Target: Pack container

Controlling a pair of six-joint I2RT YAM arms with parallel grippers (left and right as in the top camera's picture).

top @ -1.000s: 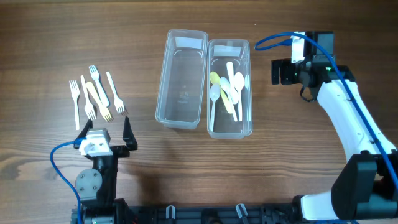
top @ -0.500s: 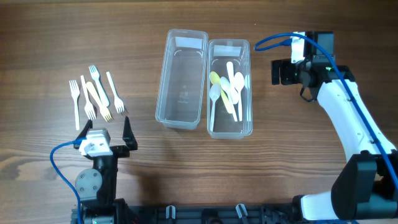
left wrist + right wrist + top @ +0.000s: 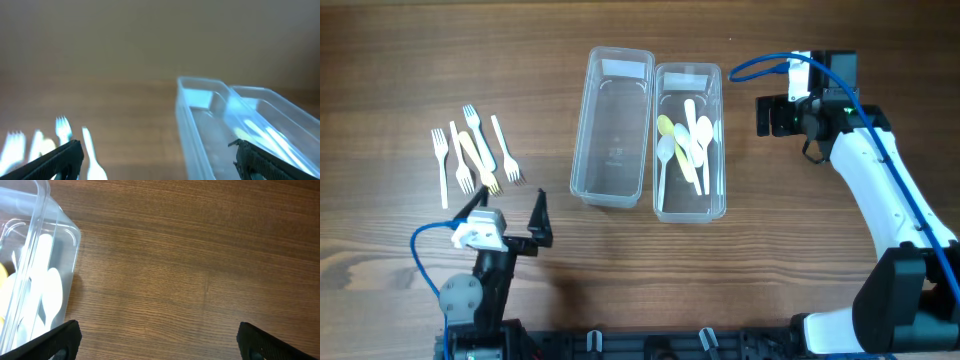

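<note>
The white fork lies nearest the empty container. Next, my left gripper closes on the handle's end (image 3: 505, 149) (image 3: 93, 158) just above that fork's tines.
Two clear plastic containers stand side by side at mid-table. The left container (image 3: 612, 128) (image 3: 200, 115) is empty. The right container (image 3: 689, 140) (image 3: 35, 280) holds white and yellow spoons (image 3: 685, 145) (image 3: 47, 295). Several white, blue and yellow plastic forks (image 3: 475, 155) (image 3: 62, 130) lie loose on the wood at left. My left gripper (image 3: 508, 210) (image 3: 160, 160) is open and empty, just in front of the forks, angled toward the containers. My right gripper (image 3: 767, 115) (image 3: 160, 340) hangs open and empty over bare wood just right of the spoon container.
The wooden table (image 3: 420, 60) carries nothing else. A blue cable loops beside each arm, near the left base (image 3: 417, 250) and above the right wrist (image 3: 755, 65).
My left gripper has shifted slightly right and turned toward the containers. The right arm, forks and containers have not moved.
</note>
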